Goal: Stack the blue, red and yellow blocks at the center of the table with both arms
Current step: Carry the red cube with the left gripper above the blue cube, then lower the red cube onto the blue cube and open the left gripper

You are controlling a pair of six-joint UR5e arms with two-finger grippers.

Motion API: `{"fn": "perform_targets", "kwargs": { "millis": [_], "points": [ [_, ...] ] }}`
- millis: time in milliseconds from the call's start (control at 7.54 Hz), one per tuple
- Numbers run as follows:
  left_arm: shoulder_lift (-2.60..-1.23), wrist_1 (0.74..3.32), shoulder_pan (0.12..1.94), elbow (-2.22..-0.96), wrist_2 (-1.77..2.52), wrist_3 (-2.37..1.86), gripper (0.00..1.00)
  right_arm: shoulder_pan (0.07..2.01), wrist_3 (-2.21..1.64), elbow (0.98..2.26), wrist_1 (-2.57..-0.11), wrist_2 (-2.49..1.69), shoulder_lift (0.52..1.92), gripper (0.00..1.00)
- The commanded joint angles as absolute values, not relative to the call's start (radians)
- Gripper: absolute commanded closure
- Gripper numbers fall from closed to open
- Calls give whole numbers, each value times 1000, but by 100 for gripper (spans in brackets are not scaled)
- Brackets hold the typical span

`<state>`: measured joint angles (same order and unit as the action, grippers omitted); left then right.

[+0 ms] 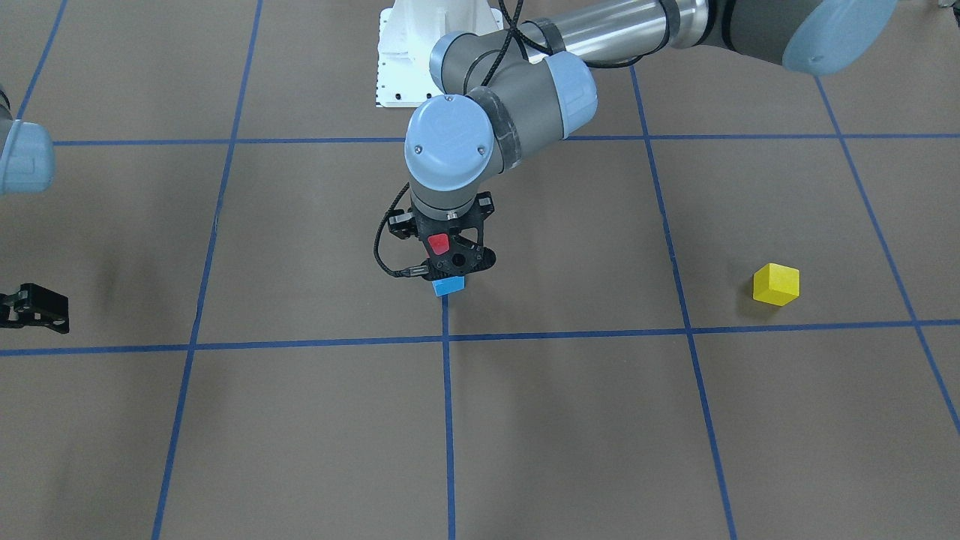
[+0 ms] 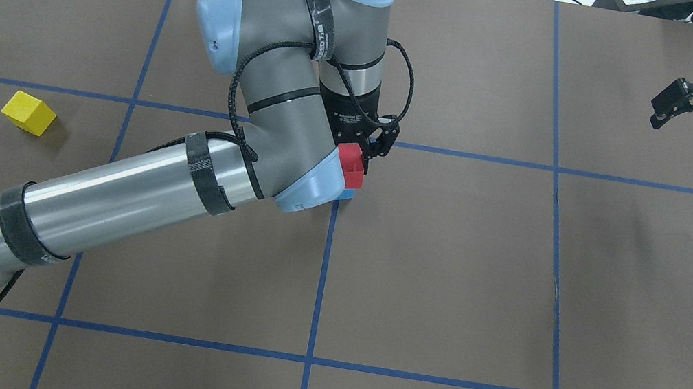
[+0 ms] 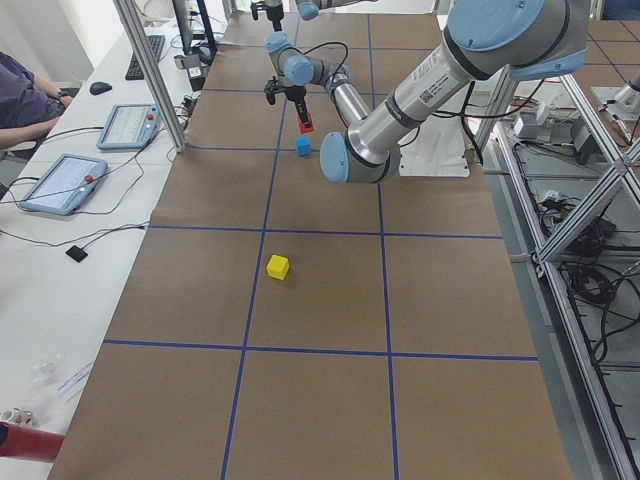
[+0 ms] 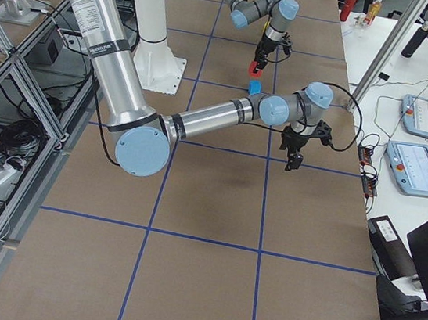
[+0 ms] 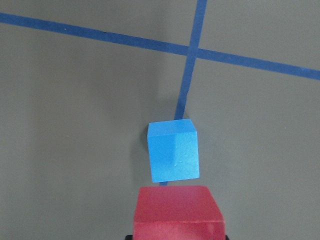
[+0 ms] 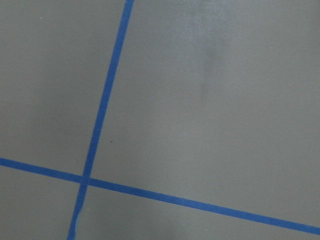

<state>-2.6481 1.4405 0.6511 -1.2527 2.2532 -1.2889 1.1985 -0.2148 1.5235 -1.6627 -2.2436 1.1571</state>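
Observation:
Next, my left gripper releases the red block on top of the blue block (image 1: 442, 267) (image 5: 174, 158).
My left gripper (image 1: 448, 255) is shut on the red block (image 1: 439, 243) and holds it just above the blue block (image 1: 448, 285), which sits on a tape line at the table's centre. In the left wrist view the red block (image 5: 177, 210) is at the bottom edge, and the blue block (image 5: 173, 150) lies just beyond it, apart from it. The yellow block (image 2: 28, 112) lies alone on the robot's left side, far from both grippers. My right gripper (image 2: 670, 106) hovers empty at the far right and looks open.
The table is brown, with a grid of blue tape lines (image 2: 323, 274). The robot's white base plate (image 1: 420, 52) is at the table's edge. The right wrist view shows only bare table and a tape crossing (image 6: 84, 180).

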Motion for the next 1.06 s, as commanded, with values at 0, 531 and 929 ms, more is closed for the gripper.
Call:
{"fn": "perform_targets", "kwargs": {
  "millis": [0,531,929],
  "points": [
    [-2654,1470,635,-1233,2224,-1368,100,1206,-202,1523,-1663,-2241,1164,0],
    [-2646,1471,637,-1226,2184,-1367,100,1204,-202,1522,-1663,-2243,1164,0],
    [-2646,1511,635,-1183,2151,-1367,100,1204,-202,1525,-1663,-2244,1166,0]
  ]
}}
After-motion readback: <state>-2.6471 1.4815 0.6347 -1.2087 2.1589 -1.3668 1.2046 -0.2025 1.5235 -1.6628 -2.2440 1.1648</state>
